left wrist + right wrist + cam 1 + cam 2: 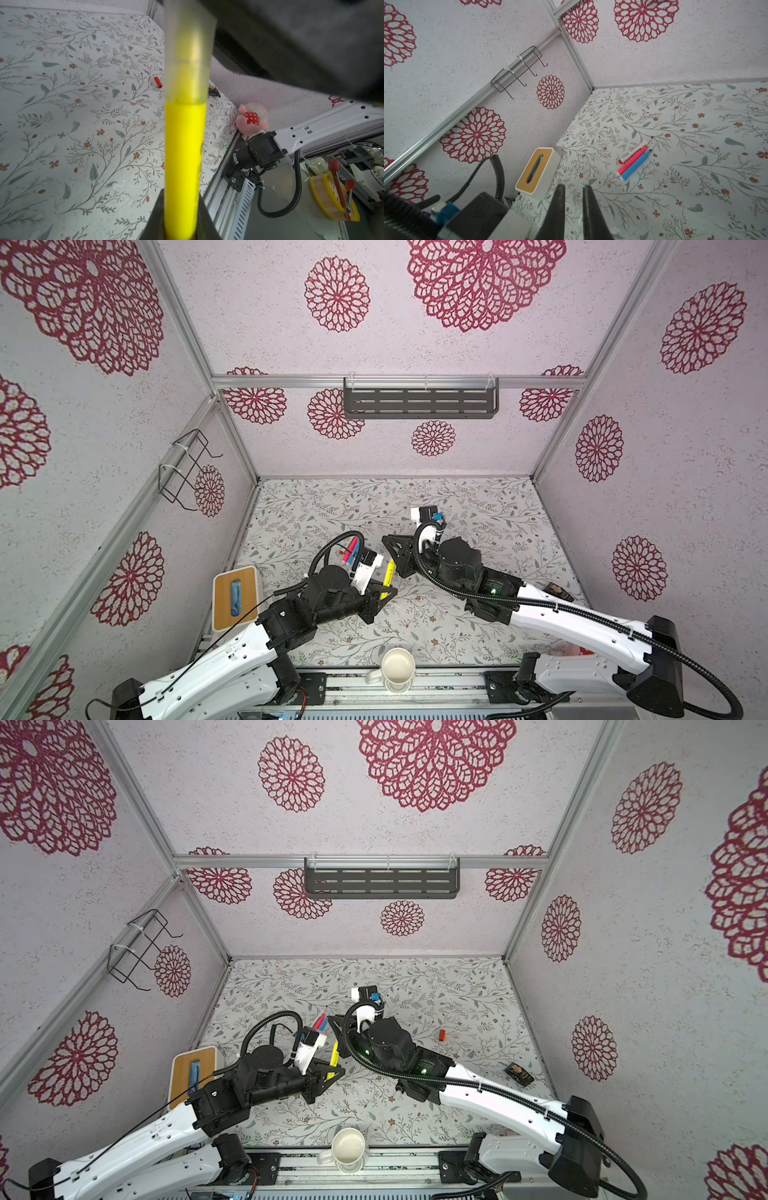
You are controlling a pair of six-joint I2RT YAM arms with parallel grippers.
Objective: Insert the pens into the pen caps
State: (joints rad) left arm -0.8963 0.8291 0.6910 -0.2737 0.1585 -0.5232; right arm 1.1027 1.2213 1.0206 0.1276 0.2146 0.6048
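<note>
My shut right gripper is past the yellow pen's cap end; it should back off, open, then take the pen's body [389, 574] from my left gripper.
My left gripper [180, 194] [385, 593] is shut on the yellow pen [185, 149] [389, 573]. A clear pale pen cap [188, 52] covers that pen's far end. My right gripper [573, 186] [392, 551] hangs just beyond the capped end, shut, with nothing between its fingers. The white-and-red pen [635, 149], the pink pen [632, 161] and the blue pen [635, 168] lie side by side on the floral mat, uncapped; in the top left view the left arm's cable partly hides them [353, 549] [320, 1022]. A red pen cap [442, 1034] [157, 82] lies alone on the right of the mat.
A white box with a wooden lid [235, 597] stands at the left edge. A white mug [398, 664] sits at the front rail. A small dark object [518, 1073] and a pink toy [251, 118] lie at the right. A shelf [419, 400] and a wire rack [187, 468] hang on the walls.
</note>
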